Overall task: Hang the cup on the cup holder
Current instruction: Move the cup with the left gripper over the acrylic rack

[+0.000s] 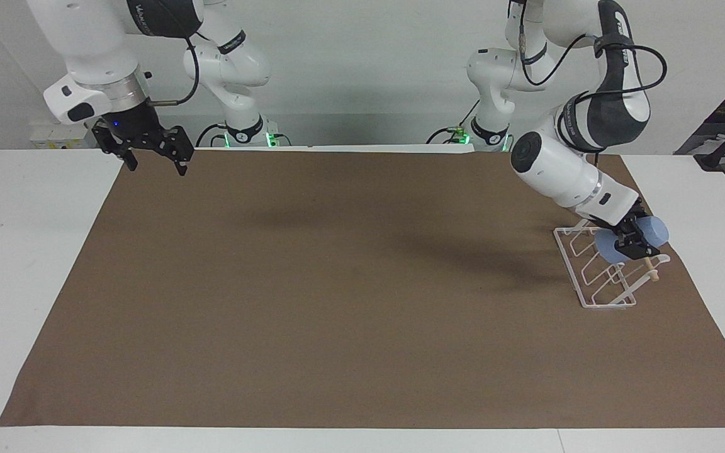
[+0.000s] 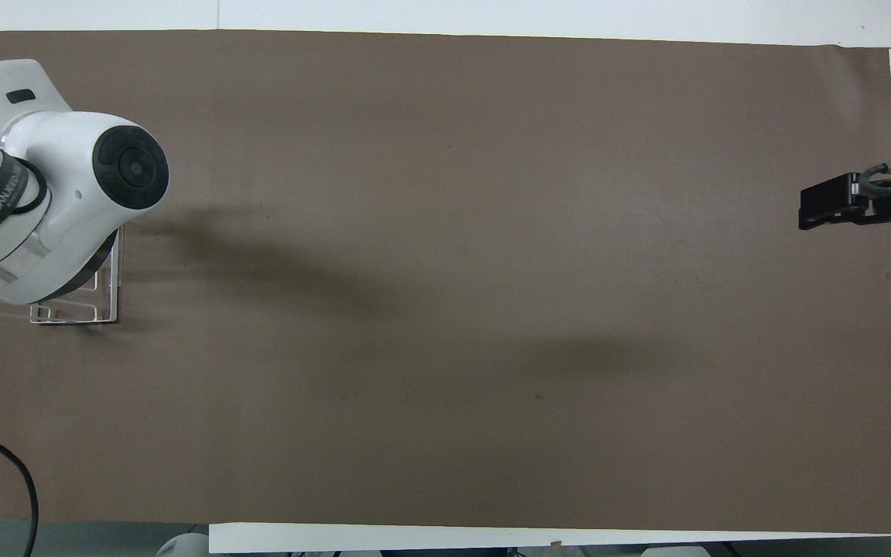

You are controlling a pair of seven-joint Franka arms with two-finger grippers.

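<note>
I should let go of the light-blue cup with my left gripper on a lower peg of the white wire cup holder [image 2: 66, 184].
The light-blue cup [image 1: 657, 231] is held tilted on its side above the white wire cup holder [image 1: 589, 286], which stands at the left arm's end of the table. My left gripper [image 1: 632, 244] is shut on the cup and reaches down over the holder. The wooden dowel's end [image 1: 654, 275] shows just below the cup. In the overhead view the left arm hides the cup, and only one end of the holder [image 2: 78, 313] shows, with the dowel's end. My right gripper [image 1: 151, 154] is open and empty, raised over the mat's side edge at the right arm's end; it also shows in the overhead view [image 2: 828, 210].
A brown mat [image 1: 350, 302] covers most of the white table [image 1: 29, 251]. A black cable [image 2: 5, 464] loops in at the mat's edge nearest the left arm's base.
</note>
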